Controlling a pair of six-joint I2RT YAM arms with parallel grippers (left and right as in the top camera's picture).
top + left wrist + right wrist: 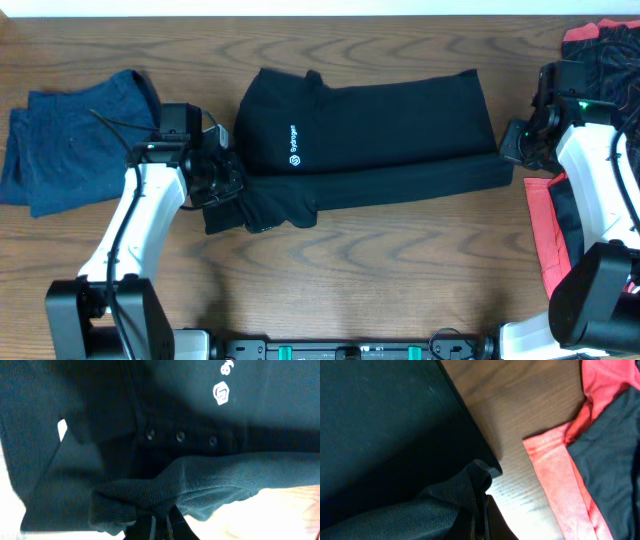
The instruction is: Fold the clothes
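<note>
Next, my right gripper lets go of the fabric on the black shirt's own edge (491, 152) (489, 461) facing the red-and-black pieces.
A black shirt with a small white logo (293, 158) lies folded lengthwise across the middle of the table. My left gripper (232, 190) is shut on a bunched fold of its left end. In the left wrist view the gripper (161, 525) pinches that black cloth (165, 490) below a row of buttons (180, 436). At the shirt's right end, my right gripper (508, 150) is shut on the fabric. The right wrist view shows this gripper (482, 520) clamping a black corner (445, 505) just above the wood.
A dark blue garment (70, 145) lies crumpled at the far left. Red-and-black pieces lie at the right edge (545, 225) and the back right corner (600, 40), and one shows in the right wrist view (580, 450). Bare wood (380, 270) runs along the front.
</note>
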